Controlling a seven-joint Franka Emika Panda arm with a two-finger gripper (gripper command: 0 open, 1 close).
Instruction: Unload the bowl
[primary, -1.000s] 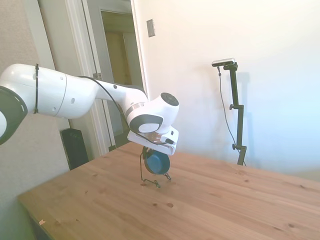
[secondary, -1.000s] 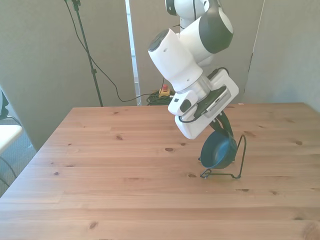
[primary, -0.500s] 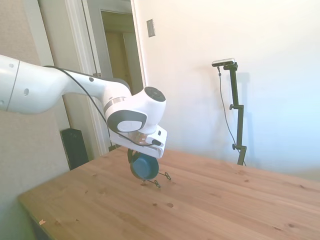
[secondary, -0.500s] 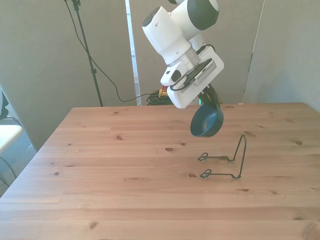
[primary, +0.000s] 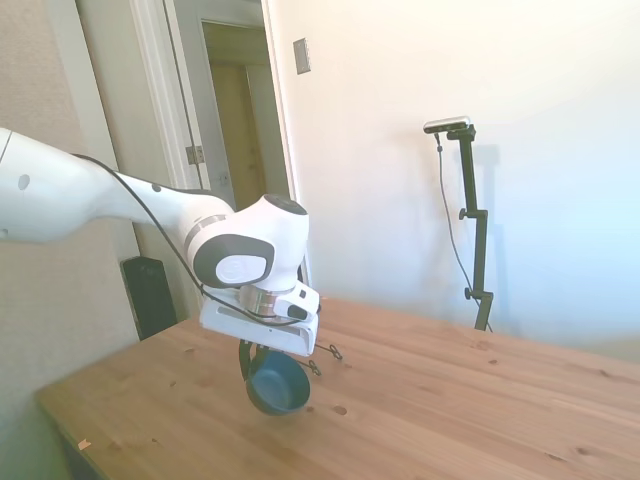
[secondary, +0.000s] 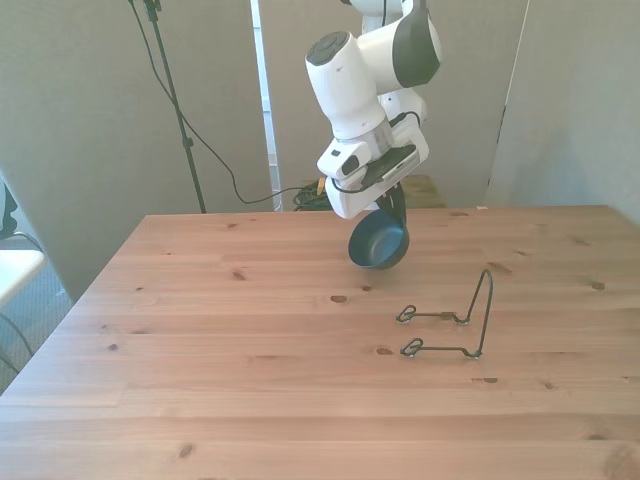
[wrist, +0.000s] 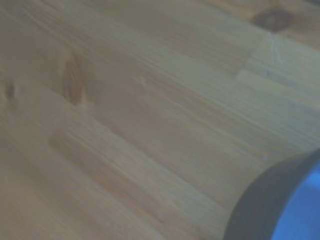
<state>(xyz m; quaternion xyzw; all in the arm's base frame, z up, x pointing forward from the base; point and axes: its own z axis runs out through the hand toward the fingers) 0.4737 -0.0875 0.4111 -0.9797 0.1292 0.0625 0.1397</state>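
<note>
Next, I set the bowl, still in the air above the table, down and let go of it with my gripper on the wooden table (primary: 273, 430), beside the small dark knot and near the wire stand.
The dark teal-blue bowl (secondary: 378, 243) hangs in the air above the wooden table, held by its rim in my gripper (secondary: 392, 210), which is shut on it. In the side view the bowl (primary: 277, 385) hangs just below the white hand, a little above the tabletop. It is clear of the thin black wire stand (secondary: 450, 322), which stands bare toward the front view's right. The wire stand (primary: 324, 354) partly shows behind my hand in the side view. The wrist view shows blurred wood and a curved edge of the bowl (wrist: 270, 205).
The wooden table (secondary: 250, 380) stretches wide around the stand. A doorway and a dark speaker-like box (primary: 150, 295) lie beyond the table's edge in the side view. Cables and a tripod pole (secondary: 175, 110) stand behind the table in the front view.
The bowl has left the wire stand: my gripper lifted it off, then carried it toward the front view's left and lower toward the table. The stand stays in place.
</note>
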